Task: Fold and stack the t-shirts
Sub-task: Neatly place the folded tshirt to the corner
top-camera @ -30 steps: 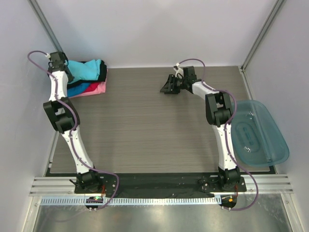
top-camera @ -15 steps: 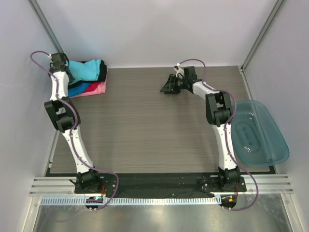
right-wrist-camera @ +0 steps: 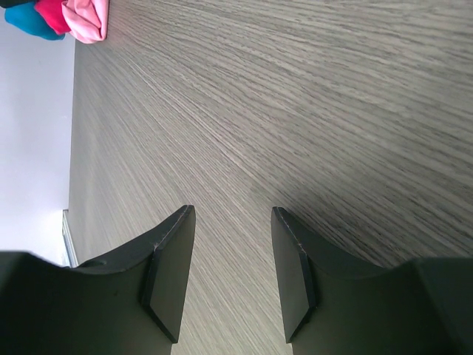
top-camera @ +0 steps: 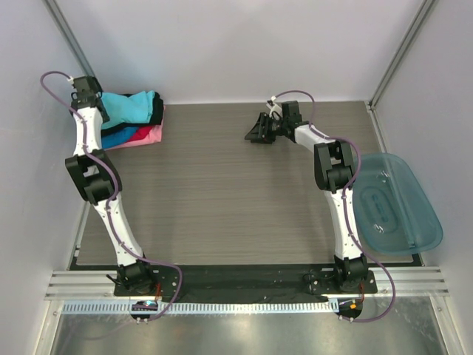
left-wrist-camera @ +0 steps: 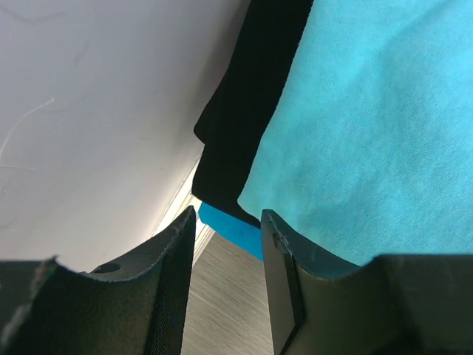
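Note:
The crooked turquoise shirt bares the black shirt's edge; my left gripper will open, then pinch the turquoise shirt's corner (left-wrist-camera: pixel 250 200) to straighten it.
The folded t-shirts lie stacked in the far left corner of the table: turquoise (top-camera: pixel 133 107) on top, then black (top-camera: pixel 157 109), blue (top-camera: pixel 120 136), red and pink (top-camera: pixel 148 135). My left gripper (top-camera: pixel 87 93) hangs at the stack's left edge, open and empty. In the left wrist view its jaws (left-wrist-camera: pixel 228 222) stand apart beside the turquoise shirt (left-wrist-camera: pixel 369 126), the black one (left-wrist-camera: pixel 247 111) and the blue one (left-wrist-camera: pixel 229 231). My right gripper (top-camera: pixel 257 130) is open and empty low over the bare table at the far middle. Its wrist view (right-wrist-camera: pixel 233 214) shows the pink and red shirts (right-wrist-camera: pixel 85 18) far off.
A translucent teal plastic tub (top-camera: pixel 392 203) lies at the table's right edge, partly over it. White walls close in the back and both sides; the stack sits close to the left wall (left-wrist-camera: pixel 89 111). The wood-grain tabletop (top-camera: pixel 222 192) spans the middle.
My left gripper has shifted slightly back and left, away from the stack's edge. The right arm and the shirts have not moved.

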Controlling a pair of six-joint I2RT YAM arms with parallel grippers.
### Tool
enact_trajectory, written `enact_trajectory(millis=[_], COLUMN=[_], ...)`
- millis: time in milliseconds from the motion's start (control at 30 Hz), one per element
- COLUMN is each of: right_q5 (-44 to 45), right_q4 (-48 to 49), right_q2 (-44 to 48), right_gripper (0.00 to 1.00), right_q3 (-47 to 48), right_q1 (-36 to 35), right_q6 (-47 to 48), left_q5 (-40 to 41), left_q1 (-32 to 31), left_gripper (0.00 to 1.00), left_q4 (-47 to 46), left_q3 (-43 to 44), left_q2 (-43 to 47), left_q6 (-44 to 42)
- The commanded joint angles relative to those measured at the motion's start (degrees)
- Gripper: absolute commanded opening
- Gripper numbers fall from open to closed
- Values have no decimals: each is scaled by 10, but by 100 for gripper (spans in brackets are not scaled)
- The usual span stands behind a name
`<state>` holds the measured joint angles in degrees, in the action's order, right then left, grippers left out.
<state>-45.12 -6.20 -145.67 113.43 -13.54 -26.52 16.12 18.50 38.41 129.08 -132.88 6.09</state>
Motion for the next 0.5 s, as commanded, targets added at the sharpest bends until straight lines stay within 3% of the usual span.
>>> enact_trajectory(millis=[0, 300, 467], right_q5=[48, 50, 54], right_q4=[-41, -41, -41], right_q2=[-42, -38, -35], right_gripper=[52, 52, 52], right_q3=[-11, -16, -24], right_q1=[3, 5, 6], right_q6=[14, 19, 21], left_q5=[9, -2, -10], left_q1=[1, 8, 13], left_gripper=[42, 40, 27], left_q4=[-4, -5, -8], left_q3=[15, 36, 51], left_q2=[9, -40, -60], left_q6=[-11, -10, -11])
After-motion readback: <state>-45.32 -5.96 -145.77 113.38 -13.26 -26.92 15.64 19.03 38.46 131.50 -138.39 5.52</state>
